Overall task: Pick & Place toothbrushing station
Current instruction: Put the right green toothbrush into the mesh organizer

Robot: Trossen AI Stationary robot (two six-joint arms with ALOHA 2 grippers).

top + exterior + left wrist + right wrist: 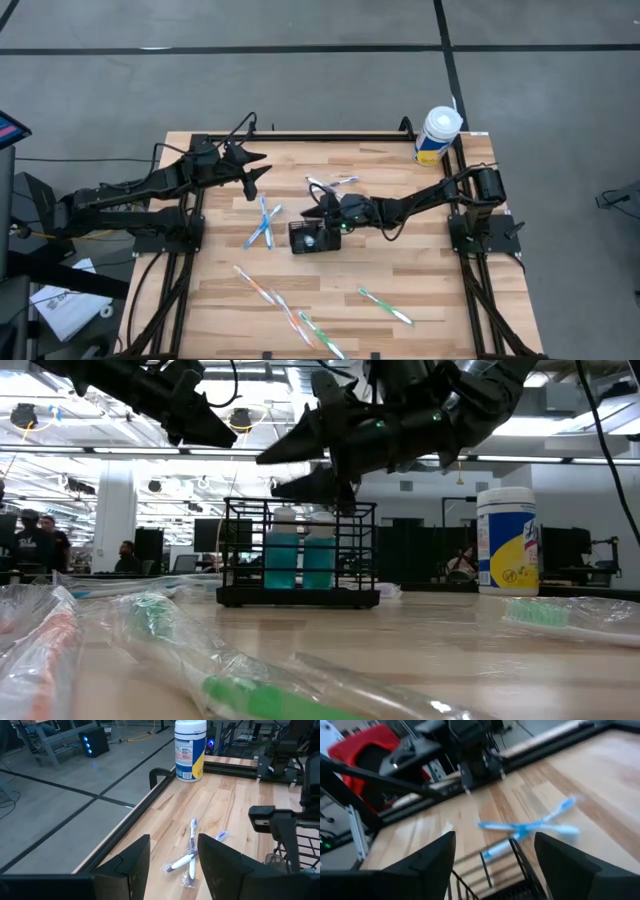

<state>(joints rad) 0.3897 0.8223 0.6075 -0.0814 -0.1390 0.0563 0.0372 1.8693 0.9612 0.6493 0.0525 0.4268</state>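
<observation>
I should close my right gripper on the bristle head [365, 293] of the green toothbrush that lies alone, at the end nearer the basket.
The toothbrushing station [305, 238] is a small black wire-mesh basket standing on its base mid-table. In the low view [298, 555] it holds two blue-green items. My right gripper [318, 208] is open just above the basket's top. In its wrist view [495, 865] the basket's wire rim [517, 865] lies between and below the fingers. I see no touch. My left gripper [262, 165] is open and empty, raised over the table's far left part. It also shows in the left wrist view [172, 865].
Wrapped toothbrushes lie about: a crossed blue pair [262, 225] left of the basket, a white pair [330, 183] behind it, orange and green ones [290, 310] near the front edge, and a green one [385, 305] at front right. A white-and-yellow wipes tub [437, 135] stands at the far right corner.
</observation>
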